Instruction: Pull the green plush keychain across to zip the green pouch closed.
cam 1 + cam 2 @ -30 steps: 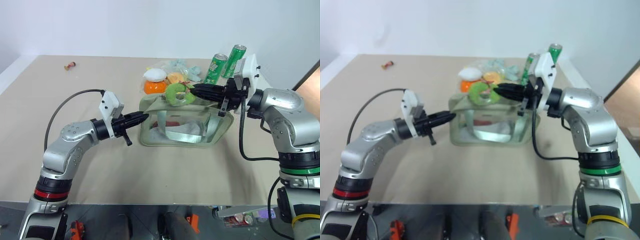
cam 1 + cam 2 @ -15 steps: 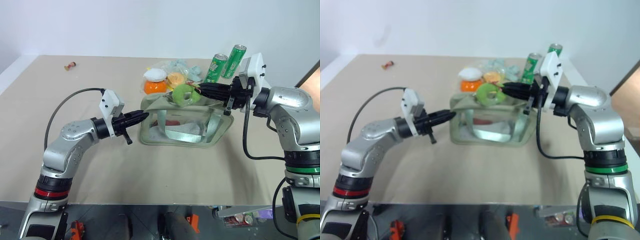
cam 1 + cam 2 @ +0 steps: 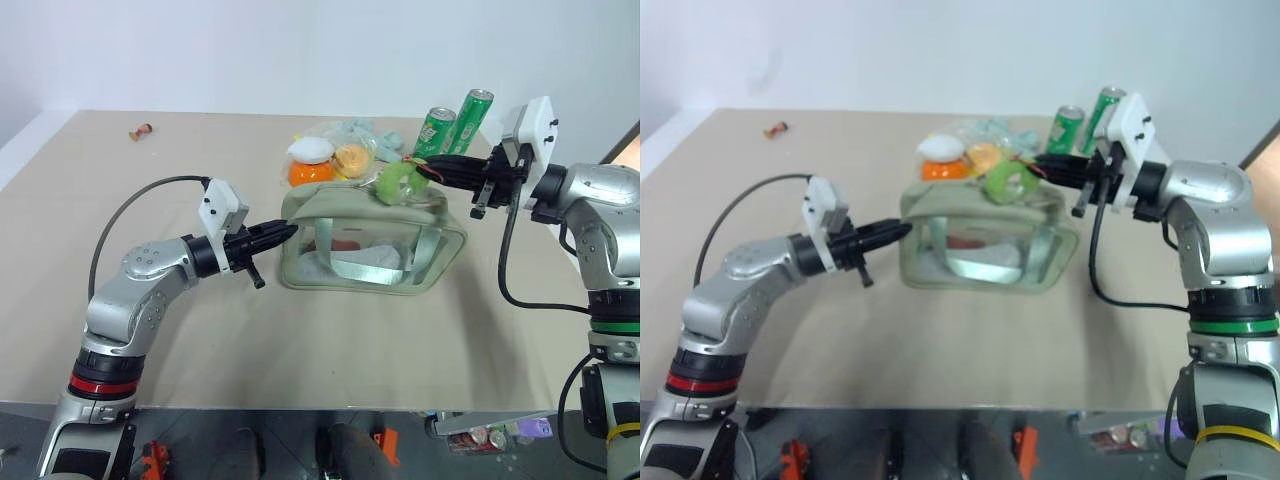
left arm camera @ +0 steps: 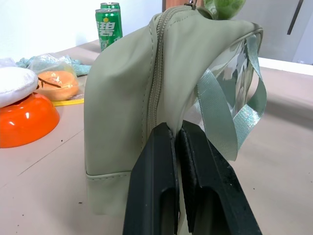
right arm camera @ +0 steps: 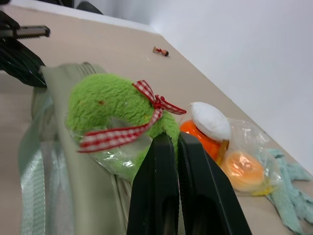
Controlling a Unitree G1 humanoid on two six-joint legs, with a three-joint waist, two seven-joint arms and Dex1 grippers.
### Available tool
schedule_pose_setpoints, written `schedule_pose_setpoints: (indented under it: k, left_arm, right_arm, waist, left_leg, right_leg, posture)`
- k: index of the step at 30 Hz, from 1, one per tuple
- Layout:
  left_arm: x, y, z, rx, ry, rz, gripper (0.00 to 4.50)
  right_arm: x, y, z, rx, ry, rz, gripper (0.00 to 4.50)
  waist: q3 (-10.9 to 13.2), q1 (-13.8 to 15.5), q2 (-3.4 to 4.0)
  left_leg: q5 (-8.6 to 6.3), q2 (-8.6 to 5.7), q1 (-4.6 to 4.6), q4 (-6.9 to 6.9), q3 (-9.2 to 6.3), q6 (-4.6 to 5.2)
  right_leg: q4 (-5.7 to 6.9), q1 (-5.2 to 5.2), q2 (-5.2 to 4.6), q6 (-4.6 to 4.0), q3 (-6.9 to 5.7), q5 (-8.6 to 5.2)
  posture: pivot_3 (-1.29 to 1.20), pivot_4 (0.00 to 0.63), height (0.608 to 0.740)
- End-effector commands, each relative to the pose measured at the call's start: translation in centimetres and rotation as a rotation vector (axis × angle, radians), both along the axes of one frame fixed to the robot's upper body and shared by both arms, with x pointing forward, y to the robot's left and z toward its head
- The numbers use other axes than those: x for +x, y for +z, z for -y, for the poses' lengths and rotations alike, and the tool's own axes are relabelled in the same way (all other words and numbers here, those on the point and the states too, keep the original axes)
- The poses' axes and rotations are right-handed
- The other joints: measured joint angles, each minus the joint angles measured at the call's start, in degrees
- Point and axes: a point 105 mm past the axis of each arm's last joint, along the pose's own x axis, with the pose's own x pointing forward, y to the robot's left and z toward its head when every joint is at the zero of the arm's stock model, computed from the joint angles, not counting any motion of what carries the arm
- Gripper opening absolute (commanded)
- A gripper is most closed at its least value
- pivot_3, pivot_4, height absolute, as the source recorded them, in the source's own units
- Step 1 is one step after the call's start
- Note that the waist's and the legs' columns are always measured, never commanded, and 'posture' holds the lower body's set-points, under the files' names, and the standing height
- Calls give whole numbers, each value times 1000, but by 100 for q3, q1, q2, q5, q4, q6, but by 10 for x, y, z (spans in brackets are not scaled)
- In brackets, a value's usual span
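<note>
Next, the right gripper releases the green plush keychain on the table (image 3: 449,274) against the pouch's end opposite my left gripper.
The pale green pouch (image 3: 365,250) stands mid-table with clear side panels and a top zipper (image 4: 155,73). My left gripper (image 3: 287,232) is shut on the fabric at the pouch's left end, fingers (image 4: 151,186) pinched beside the zipper seam. The green plush keychain (image 3: 397,183), a fuzzy lime ring with a red checked ribbon (image 5: 112,105), hangs over the right part of the pouch's top. My right gripper (image 3: 417,170) is shut on its edge, reaching in level from the right. The zipper looks closed along the length left of the keychain.
Two tall green soda cans (image 3: 433,135) (image 3: 473,118) stand just behind my right gripper. An upturned orange bowl (image 3: 309,173) with a puffy white item on top, and a clear bag (image 3: 352,157) holding an orange item, lie behind the pouch. A small object (image 3: 140,130) sits far left.
My right gripper has moved to the right along the pouch's top with the keychain in it, from near the left-middle to the right part. The left gripper has stayed put.
</note>
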Motion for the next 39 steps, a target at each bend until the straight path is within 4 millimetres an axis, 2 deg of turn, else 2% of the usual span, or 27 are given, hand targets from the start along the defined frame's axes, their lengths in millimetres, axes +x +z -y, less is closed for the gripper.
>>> schedule_pose_setpoints:
  k: [1, 10, 16, 21, 24, 29, 33, 35, 37, 39]
  left_arm:
    - [0, 8, 1, 11, 3, 32, 0]
    - [1, 8, -2, 19, 17, 32, 0]
    - [2, 7, -2, 22, 16, 27, 0]
    - [3, 7, -2, 22, 14, 24, 0]
    - [3, 8, -2, 20, 15, 23, 0]
    - [4, 9, -3, 15, 23, 26, 0]
    - [3, 9, -3, 14, 28, 28, 0]
    - [3, 10, -3, 11, 33, 30, 0]
    - [3, 10, -3, 10, 37, 32, 0]
    - [3, 11, -3, 10, 40, 33, 0]
  right_arm:
    - [-3, 33, 32, 10, -107, 118, 56]
    - [-10, 20, 84, -33, -285, 100, 56]
    - [-22, -9, 125, -115, -420, 43, 56]
    - [-32, -26, 149, -151, -509, 29, 56]
    - [-33, -35, 157, -183, -541, 32, 56]
    - [-27, -55, 152, -219, -558, 49, 56]
    - [-21, -75, 135, -220, -544, 45, 56]
    - [-19, -90, 123, -212, -529, 18, 56]
    - [-18, -109, 102, -203, -487, -14, 56]
    - [-18, -121, 88, -199, -463, -35, 56]
  waist:
    - [0, 1, 0]
    - [1, 0, 2]
    - [2, 0, 3]
    - [3, -2, 6]
    - [3, -3, 7]
    - [3, -4, 7]
    - [3, -5, 7]
    - [3, -5, 7]
    - [3, -8, 7]
    - [3, -13, 8]
  left_leg:
    - [0, -1, 0, 0, 0, 0]
    - [-1, -8, 1, -7, 1, 1]
    - [-1, -14, 1, -7, 1, 1]
    - [0, -17, 7, -4, 1, 1]
    - [2, -19, 10, -3, 1, 6]
    - [3, -19, 10, -2, 1, 7]
    - [3, -18, 10, -2, 0, 7]
    - [4, -18, 10, -2, 0, 7]
    - [4, -16, 10, -2, -1, 6]
    - [3, -11, 13, -2, -5, 6]
  right_leg:
    - [0, 0, -1, 0, 0, 0]
    - [-2, 0, -6, 3, 1, -3]
    - [-2, 2, -12, 6, 0, -5]
    - [-1, 8, -14, 11, 3, -4]
    - [0, 8, -14, 16, 6, -1]
    - [0, 8, -12, 17, 8, 0]
    - [0, 9, -11, 17, 8, 0]
    - [0, 9, -12, 17, 8, 1]
    - [1, 9, -13, 17, 8, 0]
    - [1, 9, -15, 17, 12, 1]
  posture:
    - [0, 150, 740]
    - [0, 150, 740]
    - [0, 150, 740]
    - [0, 150, 740]
    - [0, 150, 740]
    - [0, 150, 740]
    - [0, 150, 740]
    - [0, 150, 740]
    - [0, 150, 740]
    - [0, 150, 740]
